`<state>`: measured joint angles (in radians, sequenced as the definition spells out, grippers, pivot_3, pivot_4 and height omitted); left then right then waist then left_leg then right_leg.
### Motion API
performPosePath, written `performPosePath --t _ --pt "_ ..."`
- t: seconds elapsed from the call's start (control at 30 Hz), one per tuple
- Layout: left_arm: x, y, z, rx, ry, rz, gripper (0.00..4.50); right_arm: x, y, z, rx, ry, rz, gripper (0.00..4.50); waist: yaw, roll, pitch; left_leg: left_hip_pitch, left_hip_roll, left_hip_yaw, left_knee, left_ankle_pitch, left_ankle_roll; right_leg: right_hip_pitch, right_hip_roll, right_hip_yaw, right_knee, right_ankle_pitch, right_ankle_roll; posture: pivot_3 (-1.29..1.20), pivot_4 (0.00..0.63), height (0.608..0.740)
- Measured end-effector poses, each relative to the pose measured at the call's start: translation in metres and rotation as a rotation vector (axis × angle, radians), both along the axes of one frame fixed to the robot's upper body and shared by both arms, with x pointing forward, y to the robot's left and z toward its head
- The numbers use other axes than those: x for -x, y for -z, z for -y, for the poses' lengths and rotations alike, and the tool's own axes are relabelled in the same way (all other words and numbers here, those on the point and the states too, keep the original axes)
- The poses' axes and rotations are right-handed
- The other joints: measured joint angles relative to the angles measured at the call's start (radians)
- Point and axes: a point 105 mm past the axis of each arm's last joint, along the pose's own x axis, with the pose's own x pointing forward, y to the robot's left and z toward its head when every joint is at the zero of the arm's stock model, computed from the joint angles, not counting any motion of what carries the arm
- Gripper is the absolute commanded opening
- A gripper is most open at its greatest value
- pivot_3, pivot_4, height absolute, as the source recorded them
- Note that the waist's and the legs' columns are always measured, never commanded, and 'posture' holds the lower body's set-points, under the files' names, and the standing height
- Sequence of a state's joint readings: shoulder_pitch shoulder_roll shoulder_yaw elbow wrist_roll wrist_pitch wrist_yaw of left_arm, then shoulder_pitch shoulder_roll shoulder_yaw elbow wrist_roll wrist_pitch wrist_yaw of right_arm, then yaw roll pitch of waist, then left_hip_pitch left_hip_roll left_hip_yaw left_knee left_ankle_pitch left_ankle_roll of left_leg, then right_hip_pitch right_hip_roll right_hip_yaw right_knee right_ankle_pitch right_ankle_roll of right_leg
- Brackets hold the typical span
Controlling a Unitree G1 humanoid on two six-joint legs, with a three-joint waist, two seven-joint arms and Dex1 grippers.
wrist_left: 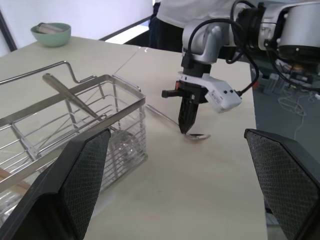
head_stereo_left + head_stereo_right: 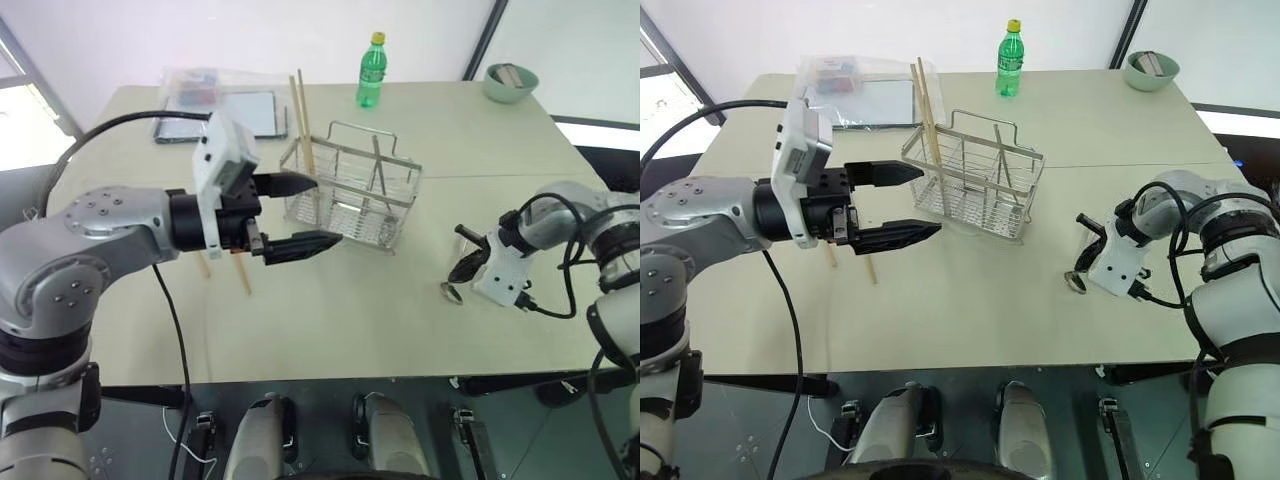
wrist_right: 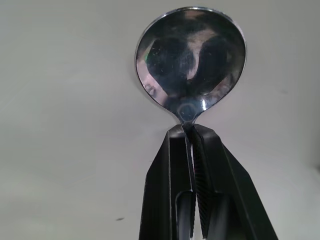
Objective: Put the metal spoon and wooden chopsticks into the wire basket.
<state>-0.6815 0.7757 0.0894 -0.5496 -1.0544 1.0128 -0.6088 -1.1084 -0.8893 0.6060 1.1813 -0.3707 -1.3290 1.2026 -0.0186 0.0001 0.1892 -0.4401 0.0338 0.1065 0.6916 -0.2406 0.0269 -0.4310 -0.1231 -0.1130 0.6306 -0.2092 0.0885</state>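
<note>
Next, my right gripper lets go of the metal spoon in the wire basket [image 2: 395, 205] next to the leaning metal utensil, opposite the upright chopsticks.
The wire basket [image 2: 352, 192] stands mid-table with two wooden chopsticks [image 2: 300, 112] upright in its left end and a metal utensil [image 1: 71, 96] leaning inside. Two more chopsticks [image 2: 241, 276] lie on the table behind my left arm. My left gripper [image 2: 328, 210] hovers open just in front of the basket's left end, with nothing between its fingers [image 1: 75, 185]. To the right, my right gripper [image 1: 188, 120] points down at the table, shut on the neck of the metal spoon [image 3: 192, 55]. The spoon's bowl [image 1: 198, 136] is at the tabletop, and its handle runs toward the basket.
A green bottle [image 2: 371, 70] stands at the table's far edge. A pale green bowl [image 2: 510, 82] is at the far right corner. A clear plastic bag [image 2: 205, 82] and a dark tablet [image 2: 252, 112] lie far left. A person in white [image 1: 190, 10] stands beyond the table.
</note>
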Motion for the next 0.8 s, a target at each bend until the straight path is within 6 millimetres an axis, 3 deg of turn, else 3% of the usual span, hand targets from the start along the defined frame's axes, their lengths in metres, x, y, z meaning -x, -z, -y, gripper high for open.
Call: performPosePath --t 0.07,0.23,0.43,0.6,0.7,0.8 --pt "-0.002 -0.002 -0.003 0.006 -0.016 0.005 4.5 -0.007 -0.015 0.001 -0.125 0.177 -0.052 0.03 0.004 0.0 0.0 0.0 0.0 -0.001 0.001 0.0 0.0 0.001 0.0 0.0 0.0 0.0 0.0 0.0 0.15 0.707" --pt "-0.007 -0.011 -0.012 0.03 -0.061 0.038 4.5 -0.023 -0.101 -0.003 -0.66 0.438 -0.05 0.03 0.009 0.002 0.001 0.0 0.0 -0.001 0.001 -0.001 0.001 0.0 -0.001 -0.001 0.0 0.0 -0.001 0.0 0.15 0.707" --pt "-0.014 -0.018 -0.017 0.044 -0.087 0.053 4.5 -0.027 -0.173 0.025 -1.227 0.684 -0.093 0.03 0.015 0.002 0.001 -0.003 0.0 0.0 0.001 -0.002 0.002 -0.002 -0.002 -0.002 0.0 -0.001 -0.002 0.0 0.15 0.707" --pt "-0.021 -0.03 -0.015 0.073 -0.087 0.093 4.5 -0.021 -0.213 0.021 -1.596 0.707 -0.262 0.03 0.011 0.002 0.001 -0.003 0.0 0.001 0.0 -0.002 0.003 -0.003 -0.002 -0.002 0.001 0.0 0.0 0.0 0.15 0.707" --pt "-0.024 -0.032 -0.013 0.076 -0.08 0.099 4.5 -0.009 -0.231 0.005 -1.672 0.656 -0.35 0.03 0.01 0.002 0.001 -0.003 0.0 0.001 -0.001 -0.002 0.004 -0.003 -0.002 -0.002 0.001 0.0 0.0 0.0 0.15 0.707" --pt "-0.026 -0.029 -0.01 0.067 -0.072 0.089 4.5 0.003 -0.235 -0.017 -1.705 0.604 -0.456 0.03 0.01 0.002 0.001 -0.003 0.0 0.001 -0.002 -0.003 0.005 -0.003 -0.002 -0.002 0.001 0.0 0.0 0.0 0.15 0.707"
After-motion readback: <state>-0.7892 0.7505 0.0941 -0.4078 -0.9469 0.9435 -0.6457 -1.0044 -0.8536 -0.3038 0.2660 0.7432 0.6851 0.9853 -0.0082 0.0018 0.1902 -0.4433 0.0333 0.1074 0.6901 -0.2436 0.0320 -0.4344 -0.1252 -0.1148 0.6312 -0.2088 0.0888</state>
